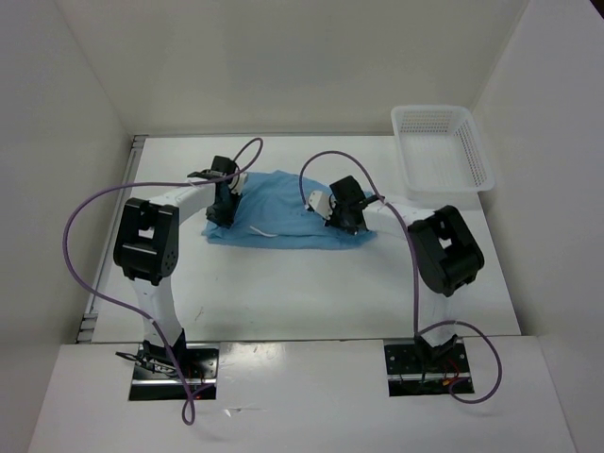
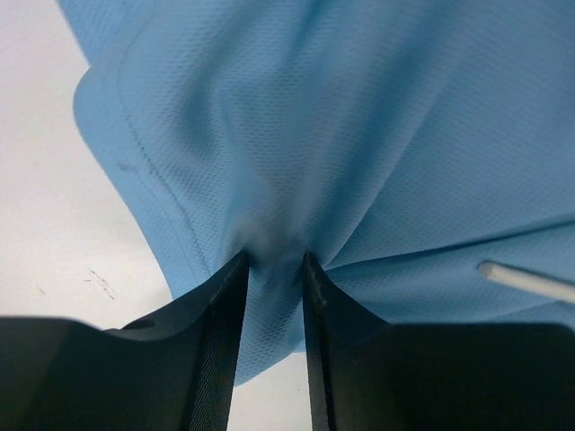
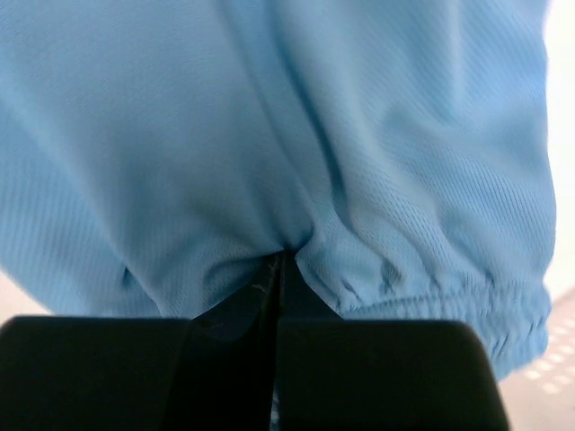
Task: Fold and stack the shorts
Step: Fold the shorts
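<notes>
Next, I open my right gripper, now pinching fabric beside the shorts' gathered waistband, and take the waistband's near corner (image 1: 366, 240) before straightening the shorts.
The light sky-blue shorts (image 1: 283, 215) lie spread across the middle of the table, with a thin white drawstring (image 1: 267, 230) on the near side. My left gripper (image 1: 225, 204) is at the shorts' left edge. In the left wrist view, my left gripper (image 2: 274, 260) pinches a bunched fold of the shorts (image 2: 359, 135) between its jaws, and the drawstring (image 2: 526, 280) shows at the right. My right gripper (image 1: 343, 219) is at the shorts' right side. In the right wrist view, my right gripper (image 3: 280, 253) is shut tight on the fabric (image 3: 180, 135) beside the gathered waistband (image 3: 449, 287).
A white plastic mesh basket (image 1: 442, 146) stands at the back right corner of the table. White walls enclose the table on the left, back and right. Purple cables loop above both arms.
</notes>
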You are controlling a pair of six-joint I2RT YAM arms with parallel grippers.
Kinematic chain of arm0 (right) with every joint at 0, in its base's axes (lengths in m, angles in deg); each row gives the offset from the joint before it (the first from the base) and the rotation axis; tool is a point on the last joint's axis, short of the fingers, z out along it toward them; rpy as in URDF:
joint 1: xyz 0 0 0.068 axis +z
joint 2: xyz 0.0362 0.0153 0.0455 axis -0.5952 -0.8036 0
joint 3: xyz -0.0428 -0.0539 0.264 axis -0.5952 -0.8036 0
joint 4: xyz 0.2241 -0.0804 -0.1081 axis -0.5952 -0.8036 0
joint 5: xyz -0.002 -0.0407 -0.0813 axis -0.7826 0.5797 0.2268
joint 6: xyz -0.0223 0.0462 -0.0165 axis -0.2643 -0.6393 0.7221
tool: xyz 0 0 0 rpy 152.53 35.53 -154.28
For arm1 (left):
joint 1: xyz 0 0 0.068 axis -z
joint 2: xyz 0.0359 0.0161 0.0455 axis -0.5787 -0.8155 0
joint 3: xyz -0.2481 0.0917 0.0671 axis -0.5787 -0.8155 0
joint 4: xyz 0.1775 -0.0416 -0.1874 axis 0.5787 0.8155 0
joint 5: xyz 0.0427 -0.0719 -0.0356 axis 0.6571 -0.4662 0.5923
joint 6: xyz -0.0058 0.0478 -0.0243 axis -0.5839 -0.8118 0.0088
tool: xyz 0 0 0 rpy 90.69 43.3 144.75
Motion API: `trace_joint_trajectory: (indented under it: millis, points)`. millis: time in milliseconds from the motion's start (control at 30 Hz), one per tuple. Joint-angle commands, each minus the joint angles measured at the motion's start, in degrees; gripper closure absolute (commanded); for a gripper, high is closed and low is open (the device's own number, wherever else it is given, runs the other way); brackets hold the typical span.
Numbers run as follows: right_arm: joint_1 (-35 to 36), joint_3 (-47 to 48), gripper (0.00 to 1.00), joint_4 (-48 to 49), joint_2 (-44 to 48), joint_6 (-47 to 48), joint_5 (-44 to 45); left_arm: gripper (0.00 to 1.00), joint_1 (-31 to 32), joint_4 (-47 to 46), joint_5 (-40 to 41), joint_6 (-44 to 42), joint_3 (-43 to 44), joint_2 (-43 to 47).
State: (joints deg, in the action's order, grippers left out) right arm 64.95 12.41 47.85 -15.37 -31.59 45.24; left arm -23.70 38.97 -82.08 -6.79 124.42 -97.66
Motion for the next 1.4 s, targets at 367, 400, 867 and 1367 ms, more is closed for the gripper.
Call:
trace_joint_trajectory:
  millis: [367, 400, 867, 1367]
  points:
    - [-7.68, 19.81, 0.79, -3.55, 1.05, -13.55, -1.94, 0.62, -1.82, 6.79, -5.08, -0.19, -0.77, -2.32]
    - [-7.68, 20.79, 0.72, -3.57, 2.47, -18.53, -1.95, 0.61, -1.82, 6.79, -5.09, -0.19, -0.24, -1.8]
    - [-15.15, 14.57, 0.11, -12.27, 6.27, -65.74, -3.18, 0.58, -1.82, 7.4, -4.92, -0.19, -1.73, 1.28]
    - [-17.96, 7.44, 0.04, -8.05, -2.24, -78.08, -5.47, 0.58, -1.82, 9.07, -1.85, -0.19, -1.29, -0.91]
